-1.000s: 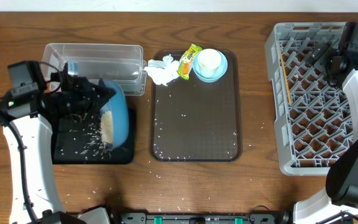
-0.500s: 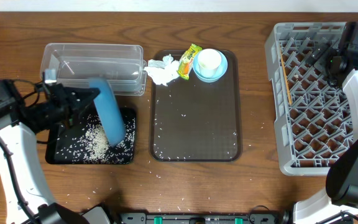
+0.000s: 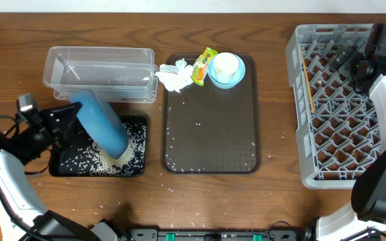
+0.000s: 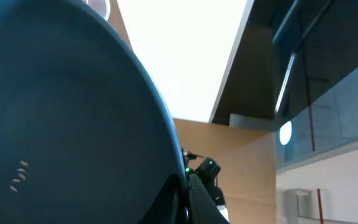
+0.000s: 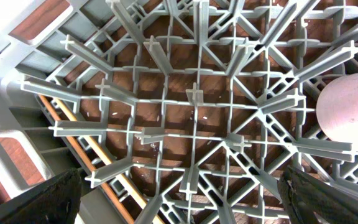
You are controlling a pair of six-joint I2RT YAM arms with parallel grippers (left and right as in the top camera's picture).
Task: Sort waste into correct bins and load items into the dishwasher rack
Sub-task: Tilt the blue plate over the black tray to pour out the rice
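Observation:
I should use my left gripper to put the dark blue plate down on the brown tray (image 3: 220, 136), in front of the light blue bowl. The plate is now tilted over the black tray.
My left gripper (image 3: 71, 115) is shut on the rim of the dark blue plate (image 3: 102, 123), held steeply tilted over the black tray (image 3: 66, 167), where a heap of rice grains (image 3: 122, 152) lies. The plate fills the left wrist view (image 4: 67, 124) with a few grains stuck to it. The clear tub (image 3: 99, 72) stands behind the tray. The tissue (image 3: 173, 77), snack wrapper (image 3: 204, 65) and white cup in the light blue bowl (image 3: 227, 69) sit at the brown tray's far edge. My right gripper (image 5: 179, 193) is open above the grey rack (image 3: 340, 107), which holds chopsticks (image 3: 308, 84) and a pink cup (image 5: 350, 115).
The brown serving tray (image 3: 210, 134) lies in the middle with scattered grains on it. A few loose grains lie on the wooden table in front of the trays.
My left arm has swung left and toward the front, tipping the plate further over. The rice has slid off it into a heap in the black tray. The right arm has not moved.

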